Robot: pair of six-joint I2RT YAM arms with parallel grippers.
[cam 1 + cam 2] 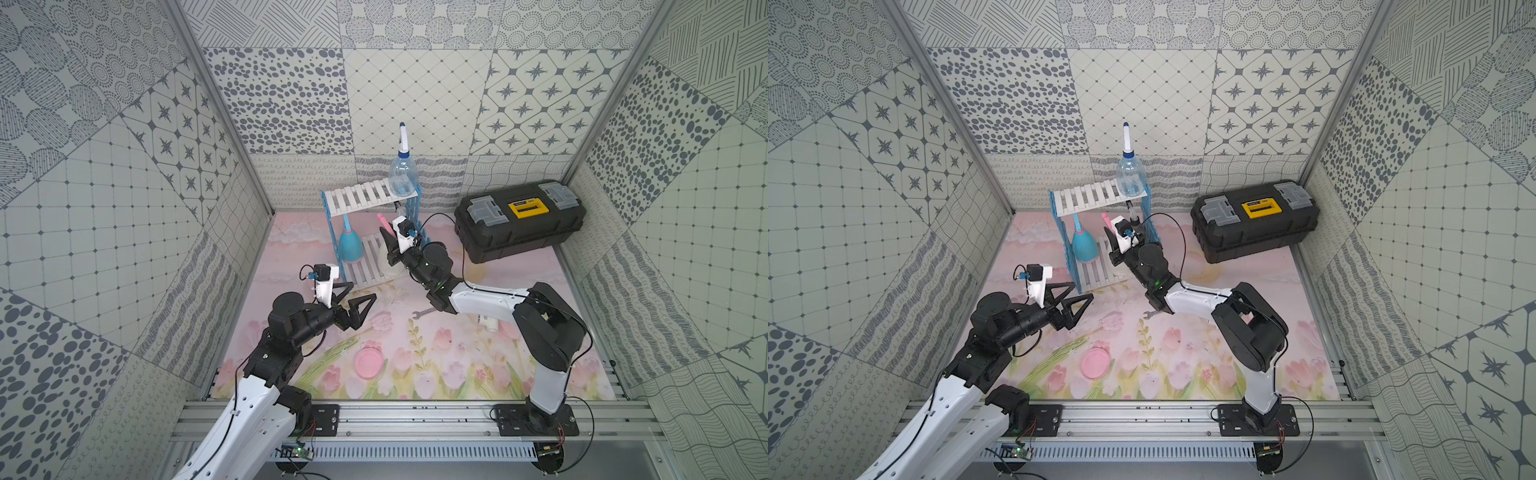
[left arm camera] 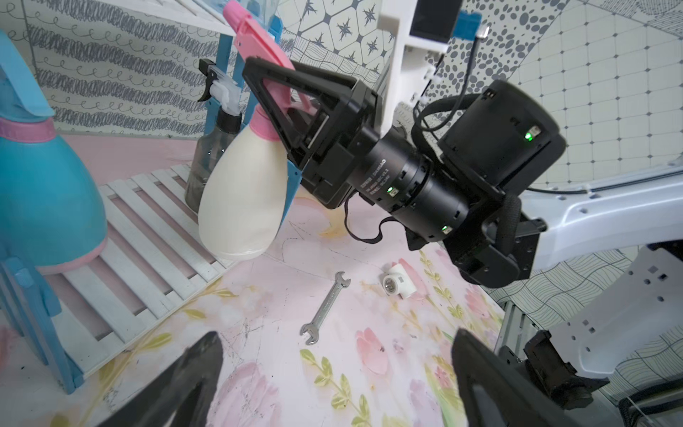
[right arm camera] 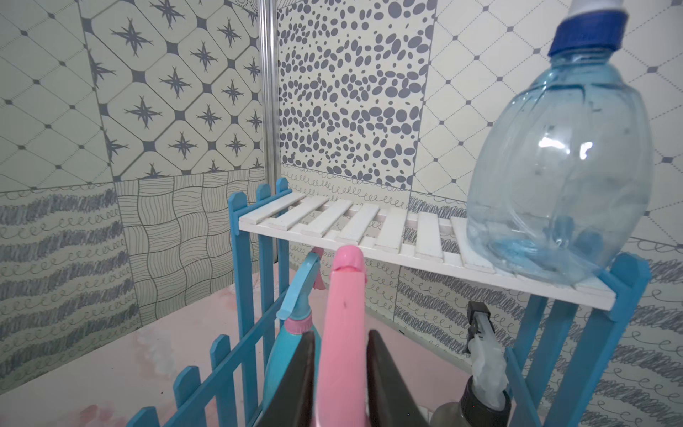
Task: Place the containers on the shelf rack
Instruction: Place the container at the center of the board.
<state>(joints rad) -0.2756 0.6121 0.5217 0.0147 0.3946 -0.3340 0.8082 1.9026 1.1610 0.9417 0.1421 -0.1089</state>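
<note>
Next, my right gripper puts the cream bottle down on the lower shelf, in between the teal bottle and the smoky dark bottle (image 1: 381,268).
The shelf rack (image 1: 357,195) (image 3: 332,218) stands at the back of the mat. A clear bottle with a blue collar (image 1: 402,174) (image 3: 554,166) stands on its top shelf. On the lower shelf are a teal bottle (image 1: 350,247) (image 2: 48,192) and a smoky dark bottle (image 2: 207,162) (image 3: 469,406). My right gripper (image 1: 385,237) (image 3: 340,332) is shut on the pink spray head of the cream bottle (image 2: 240,196), which tilts with its base at the lower shelf's front edge. My left gripper (image 1: 363,290) (image 2: 336,334) is open and holds nothing, just in front of the rack.
A black toolbox (image 1: 519,220) with a yellow handle sits at the back right. A wrench (image 2: 325,307) and a white pipe fitting (image 2: 397,284) lie on the mat under the right arm. A pink disc (image 1: 368,362) lies near the front.
</note>
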